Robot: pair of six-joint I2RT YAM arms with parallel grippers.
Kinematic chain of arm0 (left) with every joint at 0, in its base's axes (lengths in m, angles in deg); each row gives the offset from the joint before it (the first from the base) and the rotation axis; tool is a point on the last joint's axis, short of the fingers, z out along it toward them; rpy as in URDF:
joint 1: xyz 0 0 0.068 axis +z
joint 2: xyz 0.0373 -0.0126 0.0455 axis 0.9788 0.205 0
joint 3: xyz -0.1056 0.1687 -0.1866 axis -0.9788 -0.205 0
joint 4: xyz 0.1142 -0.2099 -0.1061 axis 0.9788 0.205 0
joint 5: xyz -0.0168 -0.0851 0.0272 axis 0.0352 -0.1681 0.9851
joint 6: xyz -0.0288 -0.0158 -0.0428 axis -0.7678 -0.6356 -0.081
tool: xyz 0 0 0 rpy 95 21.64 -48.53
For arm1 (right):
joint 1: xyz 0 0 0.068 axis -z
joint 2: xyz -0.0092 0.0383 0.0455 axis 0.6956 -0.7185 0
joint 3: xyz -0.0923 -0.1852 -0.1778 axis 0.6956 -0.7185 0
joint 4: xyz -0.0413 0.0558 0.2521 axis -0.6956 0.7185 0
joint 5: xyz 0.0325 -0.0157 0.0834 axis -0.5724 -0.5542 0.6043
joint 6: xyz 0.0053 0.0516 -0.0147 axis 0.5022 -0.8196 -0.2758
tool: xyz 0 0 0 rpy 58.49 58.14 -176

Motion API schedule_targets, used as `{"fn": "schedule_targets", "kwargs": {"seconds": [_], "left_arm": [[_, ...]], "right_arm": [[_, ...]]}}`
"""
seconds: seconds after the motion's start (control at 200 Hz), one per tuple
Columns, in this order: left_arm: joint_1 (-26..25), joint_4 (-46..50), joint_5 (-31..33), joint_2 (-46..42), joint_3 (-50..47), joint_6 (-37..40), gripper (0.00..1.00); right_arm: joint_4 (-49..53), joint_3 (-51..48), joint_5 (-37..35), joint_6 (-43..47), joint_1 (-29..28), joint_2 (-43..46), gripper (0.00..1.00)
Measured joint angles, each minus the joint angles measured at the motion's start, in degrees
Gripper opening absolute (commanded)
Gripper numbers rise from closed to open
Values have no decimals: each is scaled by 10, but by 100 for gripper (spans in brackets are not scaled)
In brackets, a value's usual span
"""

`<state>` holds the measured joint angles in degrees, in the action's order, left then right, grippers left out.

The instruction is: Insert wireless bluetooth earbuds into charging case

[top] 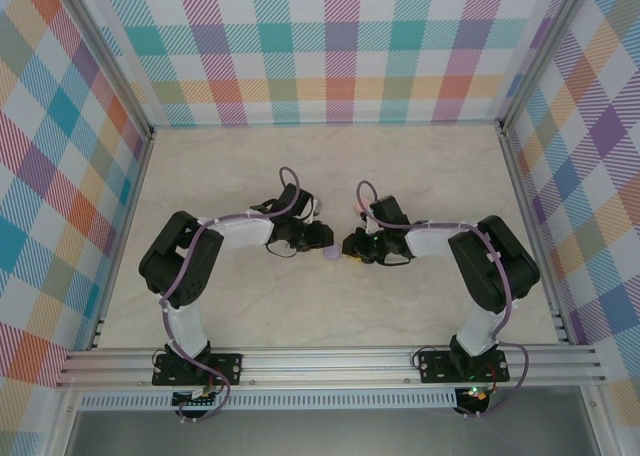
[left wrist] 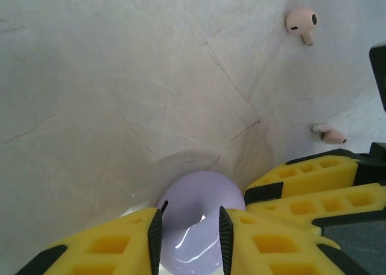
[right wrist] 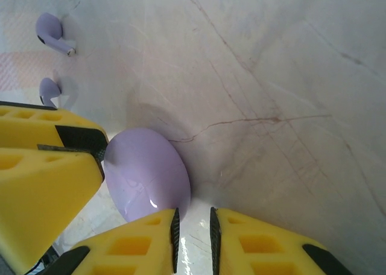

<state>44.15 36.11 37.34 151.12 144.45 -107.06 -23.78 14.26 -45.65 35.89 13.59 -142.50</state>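
Note:
My left fingers pinch the lilac charging case's domed side inside its rim, so they should open wider and take it across its outer edges [left wrist: 239, 196].
A lilac charging case [left wrist: 202, 196] lies on the marble table, and my left gripper [left wrist: 190, 218] is shut on it, one pad on each side. My right gripper [right wrist: 193, 218] meets the case [right wrist: 148, 166] at its rim. Its pads stand a narrow gap apart with only bare marble between them. From above, both grippers, left [top: 318, 238] and right [top: 352, 244], meet over the case [top: 328, 257] mid-table. Two pale pink earbuds [left wrist: 301, 20] [left wrist: 330, 134] lie loose beyond the right gripper's fingers [left wrist: 307, 178]. Two purple earbuds [right wrist: 49, 31] [right wrist: 49, 89] lie past the left gripper's fingers [right wrist: 42, 166].
The marble table [top: 330, 166] is walled by checked panels [top: 330, 46] at the back and on both sides. An aluminium rail [top: 330, 361] with the arm bases runs along the near edge.

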Motion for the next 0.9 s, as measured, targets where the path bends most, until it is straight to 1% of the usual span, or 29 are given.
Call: {"fn": "schedule_targets", "kwargs": {"seconds": [0.33, 0.51, 0.63, 0.705, 0.9], "left_arm": [[-7, 4, 1, -29, -36, -7, 36], [-16, 4, 1, -51, -45, -17, 41], [-21, 8, 3, -63, -45, -21, 48], [-22, 23, 15, -70, -44, -20, 50], [-22, 71, 56, -71, -31, -7, 51]], "right_arm": [[19, 44, -7, 4, 0, -25, 22], [40, 64, -14, 12, -2, -34, 22], [57, 75, -27, 21, -4, -33, 23], [72, 76, -37, 26, -4, -28, 23], [101, 70, -52, 33, -4, 7, 23]]}}
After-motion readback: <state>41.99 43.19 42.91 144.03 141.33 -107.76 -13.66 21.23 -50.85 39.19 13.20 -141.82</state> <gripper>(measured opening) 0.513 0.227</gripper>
